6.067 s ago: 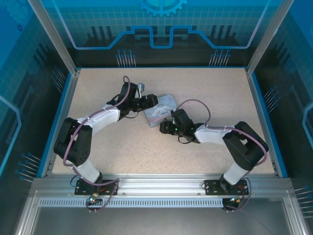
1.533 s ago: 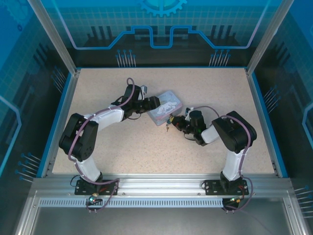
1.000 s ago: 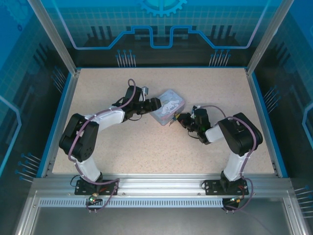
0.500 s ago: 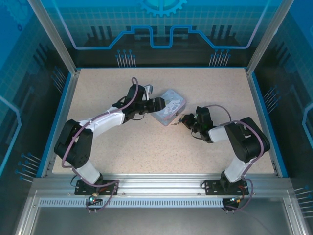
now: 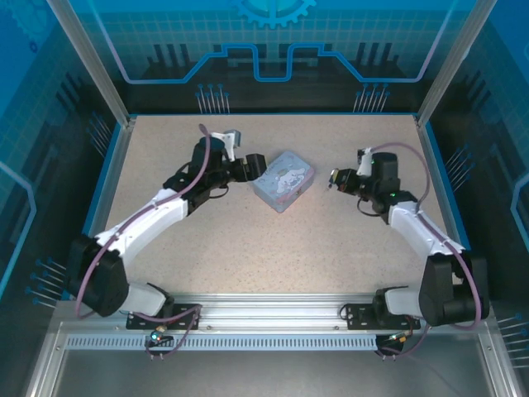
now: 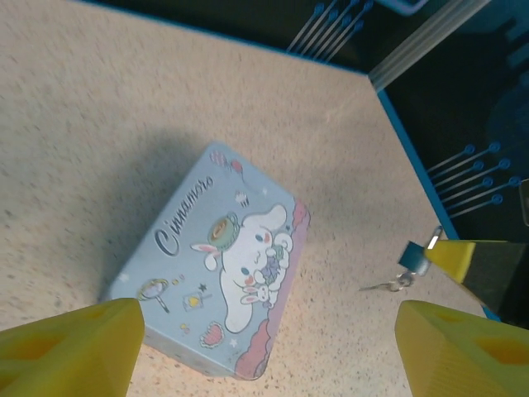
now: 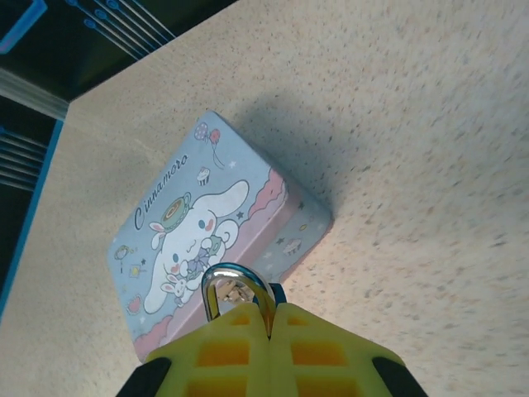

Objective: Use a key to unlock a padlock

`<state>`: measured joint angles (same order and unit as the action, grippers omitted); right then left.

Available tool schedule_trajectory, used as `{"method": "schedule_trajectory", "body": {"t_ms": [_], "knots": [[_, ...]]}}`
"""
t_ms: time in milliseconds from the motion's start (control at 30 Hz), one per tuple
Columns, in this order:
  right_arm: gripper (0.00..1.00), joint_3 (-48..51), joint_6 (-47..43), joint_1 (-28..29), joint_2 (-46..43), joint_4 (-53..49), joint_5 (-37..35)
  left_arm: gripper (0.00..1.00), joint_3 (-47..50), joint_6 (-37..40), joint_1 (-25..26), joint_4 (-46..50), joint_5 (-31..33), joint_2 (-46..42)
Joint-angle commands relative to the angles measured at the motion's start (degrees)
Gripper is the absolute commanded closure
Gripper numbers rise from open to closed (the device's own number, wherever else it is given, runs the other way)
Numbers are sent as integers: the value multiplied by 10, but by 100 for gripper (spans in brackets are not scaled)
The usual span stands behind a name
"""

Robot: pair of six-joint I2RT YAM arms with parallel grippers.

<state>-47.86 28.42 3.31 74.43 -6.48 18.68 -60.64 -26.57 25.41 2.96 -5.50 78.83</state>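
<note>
Next, I release the padlock with my right gripper on the table [image 5: 307, 244] between the tin box and the front metal rail.
My right gripper [image 5: 337, 179] is shut on the padlock [image 7: 237, 279], its yellow fingers pinching the silver shackle, and holds it off the table to the right of the pale blue tin box [image 5: 283, 180]. In the left wrist view the padlock [image 6: 412, 257] hangs from that gripper. The thin key [image 6: 383, 286] dangles under it on a small ring. My left gripper [image 5: 248, 168] is open, raised just left of the tin box [image 6: 216, 285]. Its yellow fingers [image 6: 70, 346] stand wide apart with nothing between them.
The tin box [image 7: 198, 236] lies flat on the speckled table [image 5: 273, 240], with the cartoon lid facing up. Blue rails and metal posts border the table at the back [image 5: 273, 114] and at both sides.
My right arm has swung right and back, carrying the padlock and key away from the tin box. My left gripper has opened wider and pulled up and left, off the box.
</note>
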Motion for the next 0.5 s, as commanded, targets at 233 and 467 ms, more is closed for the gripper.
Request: {"method": "schedule_trajectory", "body": {"t_ms": [233, 467], "knots": [[99, -29, -116, 2, 59, -253, 191, 14, 62, 65, -31, 56, 45, -97], [98, 31, -66, 96, 116, -195, 216, 14, 77, 63, -47, 57, 45, -113]]}}
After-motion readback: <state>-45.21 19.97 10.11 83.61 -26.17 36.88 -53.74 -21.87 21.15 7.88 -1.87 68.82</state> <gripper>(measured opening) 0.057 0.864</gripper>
